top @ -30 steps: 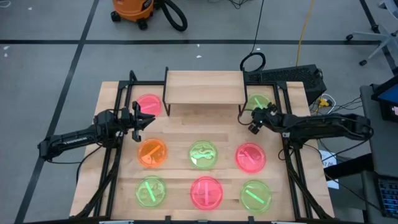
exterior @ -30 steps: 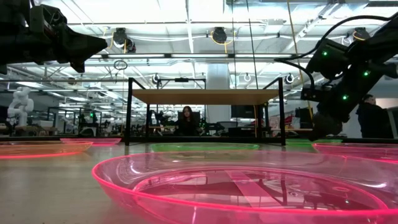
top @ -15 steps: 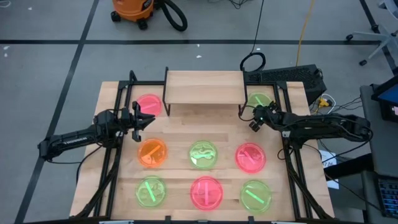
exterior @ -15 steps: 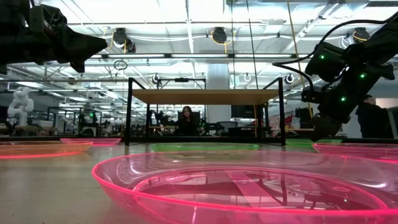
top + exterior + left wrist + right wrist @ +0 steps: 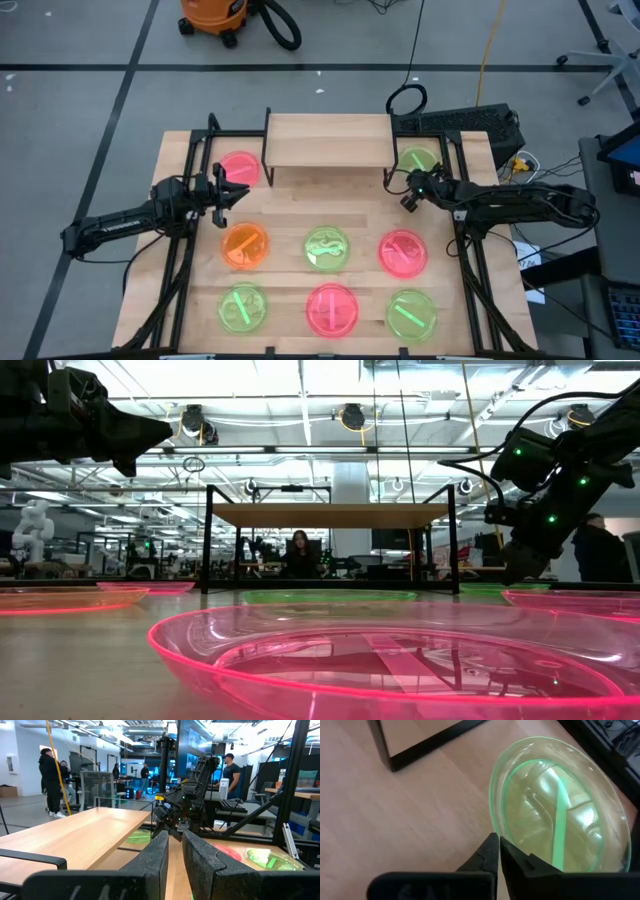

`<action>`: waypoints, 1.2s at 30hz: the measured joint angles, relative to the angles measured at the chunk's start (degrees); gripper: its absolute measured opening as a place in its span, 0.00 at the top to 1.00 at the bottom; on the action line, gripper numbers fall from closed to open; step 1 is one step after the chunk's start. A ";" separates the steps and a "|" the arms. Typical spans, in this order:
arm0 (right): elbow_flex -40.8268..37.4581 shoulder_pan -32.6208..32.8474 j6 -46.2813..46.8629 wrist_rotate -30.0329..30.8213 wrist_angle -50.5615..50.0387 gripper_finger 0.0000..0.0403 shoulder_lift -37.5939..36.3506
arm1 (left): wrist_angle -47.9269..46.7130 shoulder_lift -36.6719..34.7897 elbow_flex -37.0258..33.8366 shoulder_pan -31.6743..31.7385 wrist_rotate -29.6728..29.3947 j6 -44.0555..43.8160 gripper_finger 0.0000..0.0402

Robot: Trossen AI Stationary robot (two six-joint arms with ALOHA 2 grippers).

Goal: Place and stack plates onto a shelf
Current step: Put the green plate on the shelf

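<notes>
The green plate's near rim meets only the ends of my right gripper's fingers, so next I open them and pinch that plate's rim (image 5: pixel 493 821) deeper before I lift.
Several neon plates lie flat on the table: a pink one (image 5: pixel 240 167) and a green one (image 5: pixel 416 162) beside the shelf (image 5: pixel 328 140), and two rows in front, such as orange (image 5: pixel 245 245) and pink (image 5: pixel 332 310). The shelf's board stands on black legs, with nothing on it. My right gripper (image 5: pixel 498 845) is shut at the near rim of the far right green plate (image 5: pixel 560 820). Near the pink far plate, my left gripper (image 5: pixel 176 855) hovers above the table, with a narrow gap between its fingers and nothing in it. My right gripper pinches the green plate's near rim (image 5: pixel 493 826) between its fingertips, one finger (image 5: pixel 520 862) on the plate's inner side and one outside. It comes slanting down from the table's right near side. The plate lies flat on the table.
The shelf's black leg (image 5: pixel 430 742) stands on the table close to the held plate. Black frame bars run along both table sides. A pink plate (image 5: pixel 403 251) lies just in front of my right arm. People stand in the room beyond the table.
My right gripper has shifted a little toward the far right green plate and its rim. The plates and my left arm have kept still.
</notes>
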 joint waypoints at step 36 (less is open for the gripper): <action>-0.31 1.11 0.81 5.14 2.20 0.59 4.09 | -0.01 0.02 0.02 0.00 0.02 0.00 0.84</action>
